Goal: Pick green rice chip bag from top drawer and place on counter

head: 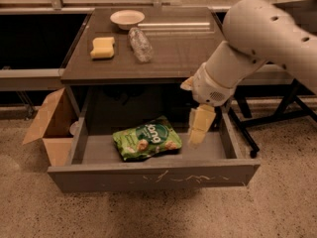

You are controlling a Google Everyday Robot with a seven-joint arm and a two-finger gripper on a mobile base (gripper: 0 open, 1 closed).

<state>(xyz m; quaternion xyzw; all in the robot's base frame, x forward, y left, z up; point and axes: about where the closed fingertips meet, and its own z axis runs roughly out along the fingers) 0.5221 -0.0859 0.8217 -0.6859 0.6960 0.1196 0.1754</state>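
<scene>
The green rice chip bag is in the open top drawer. Next, I should move my gripper to it and close on the bag's middle (149, 139).
The green rice chip bag (146, 138) lies flat in the open top drawer (153, 175), left of its middle. My gripper (199, 128) hangs from the white arm (257, 38) over the right part of the drawer, pointing down, just right of the bag and apart from it. It holds nothing. The counter (173, 43) sits above the drawer.
On the counter stand a white bowl (127, 19), a yellow sponge (102, 47) and a clear plastic bottle (140, 44) on the left side. An open cardboard box (49, 128) stands on the floor left of the drawer. Black stand legs (267, 118) are on the right.
</scene>
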